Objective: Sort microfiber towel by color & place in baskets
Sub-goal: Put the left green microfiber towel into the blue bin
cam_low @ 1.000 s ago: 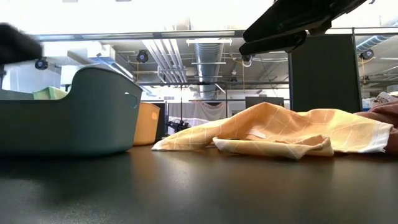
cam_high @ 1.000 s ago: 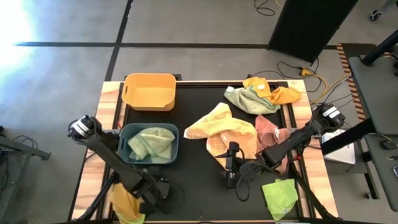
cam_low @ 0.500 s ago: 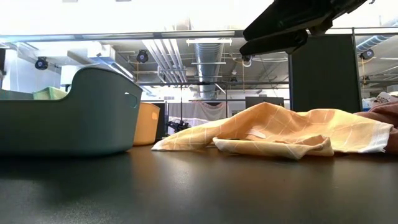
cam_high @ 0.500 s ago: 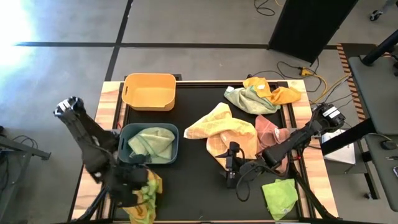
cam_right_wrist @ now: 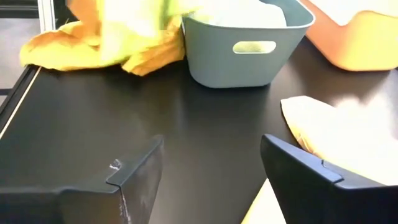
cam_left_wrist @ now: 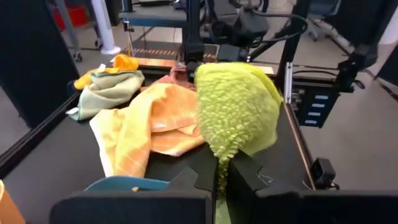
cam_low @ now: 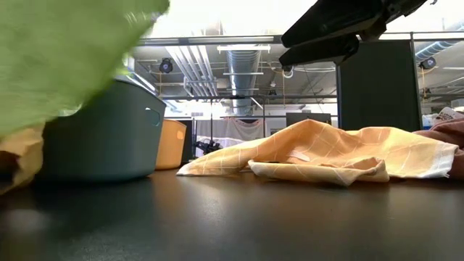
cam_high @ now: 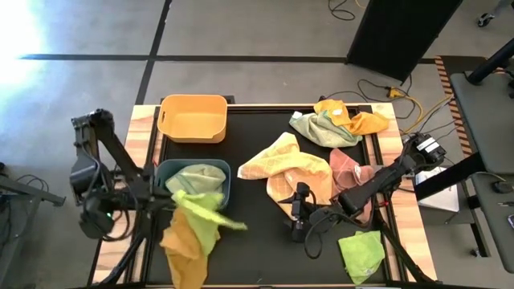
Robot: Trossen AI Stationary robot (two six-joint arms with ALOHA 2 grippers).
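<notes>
Next, my left gripper lets go of the lime green towel in the dark blue-grey basket, partly over the pale green towel (cam_high: 187, 185).
My left gripper (cam_high: 165, 202) is above the near-left corner of the table, just in front of the dark blue-grey basket (cam_high: 161, 183), and is shut on a lime green towel (cam_high: 202, 215) that flaps out toward the right. A pale green towel (cam_high: 197, 178) lies in that basket. The yellow-orange basket (cam_high: 193, 118) stands behind it with nothing showing inside. My right gripper (cam_high: 299, 210) hovers open above the table, near the front edge of a yellow checked towel (cam_high: 285, 164). My left gripper pinches the lime green towel between its two shut fingers at a bunched part (cam_left_wrist: 222, 171); edge or fold, I cannot tell. The rest of the towel (cam_left_wrist: 239, 106) billows out ahead of the fingers, lifted clear of the table.
An orange towel (cam_high: 181, 250) hangs over the near-left table edge below the green one. A pink towel (cam_high: 349, 170) lies beside the yellow checked one. A green and orange pile (cam_high: 337, 120) sits at the far right corner, and a lime towel (cam_high: 360, 250) at the near right.
My left gripper has risen from the near-left table edge and moved toward the blue-grey basket, carrying the lime green towel. The towel has come up off the orange towel and now swings out to the right. My right arm has kept still.
</notes>
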